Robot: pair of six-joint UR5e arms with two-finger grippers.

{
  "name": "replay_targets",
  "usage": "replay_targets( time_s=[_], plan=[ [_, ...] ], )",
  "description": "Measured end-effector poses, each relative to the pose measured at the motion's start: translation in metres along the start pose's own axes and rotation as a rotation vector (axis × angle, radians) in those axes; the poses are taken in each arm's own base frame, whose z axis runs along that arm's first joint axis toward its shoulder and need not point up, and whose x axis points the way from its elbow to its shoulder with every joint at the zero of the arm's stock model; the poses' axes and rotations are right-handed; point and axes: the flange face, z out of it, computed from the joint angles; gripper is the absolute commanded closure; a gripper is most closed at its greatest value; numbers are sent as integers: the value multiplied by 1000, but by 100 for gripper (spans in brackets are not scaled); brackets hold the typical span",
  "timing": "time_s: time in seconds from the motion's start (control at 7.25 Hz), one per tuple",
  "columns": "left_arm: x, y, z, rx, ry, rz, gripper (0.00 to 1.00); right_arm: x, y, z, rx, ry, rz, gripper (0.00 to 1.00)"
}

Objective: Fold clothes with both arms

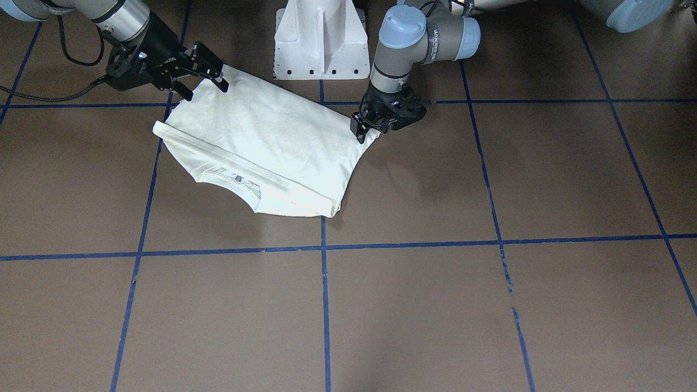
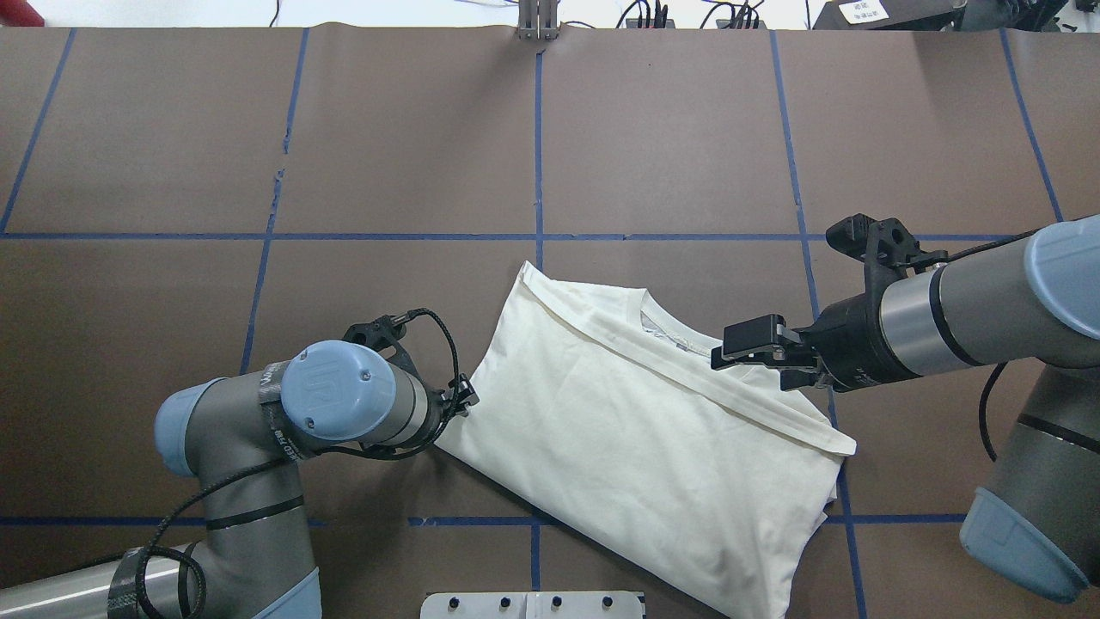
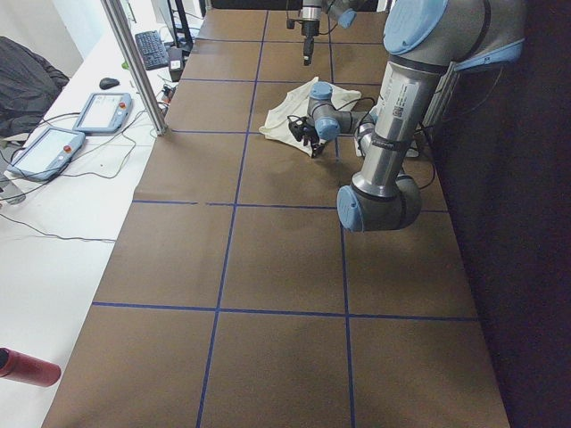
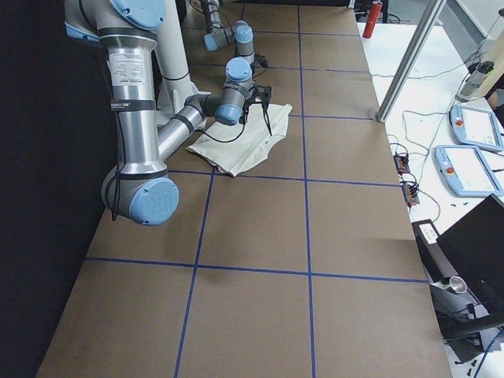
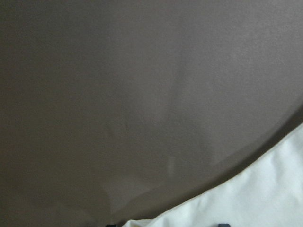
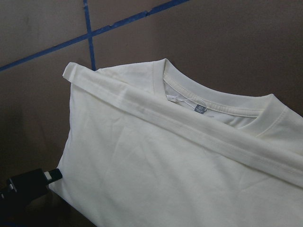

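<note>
Next, my left gripper moves inward and pinches the cloth just inside [image 1: 370,136] the shirt's corner, as that corner lies close beside one of its open fingers.
The clothes are one cream-white shirt [image 1: 267,147], lying plain side up and partly folded on the brown table near the robot. A folded sleeve band crosses it just below the collar [image 6: 222,101]. My right gripper [image 1: 204,81] hovers open over the shirt's corner on my right side, and a finger of my left gripper shows low in the right wrist view. My left gripper [image 1: 366,129] points down at the opposite edge of the shirt [image 2: 636,430]. It looks open, with only dark finger tips at the bottom of the left wrist view beside the cloth [image 5: 265,198].
The white pedestal base [image 1: 320,38] stands just behind the shirt. Blue tape lines divide the brown table. A white bench along the far side carries control tablets [image 3: 103,111], a metal pole [image 3: 134,62] and a red bottle [image 3: 27,367].
</note>
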Motion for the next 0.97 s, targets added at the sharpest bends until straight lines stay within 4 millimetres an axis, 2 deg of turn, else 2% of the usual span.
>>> replay_targets(
  time_s=[0.28,0.69,0.83,0.97],
  plan=[
    [0,1,0,-2,0,1,42,1,-1,1,-1,3,3,0],
    [2,10,-1,-12,4,10,95,1,-4,-1,4,1,4,0],
    [2,12,0,-14,4,13,100,1,-5,-2,7,1,5,0],
    [2,13,0,-15,3,14,100,2,-6,-2,8,2,6,0]
  ],
)
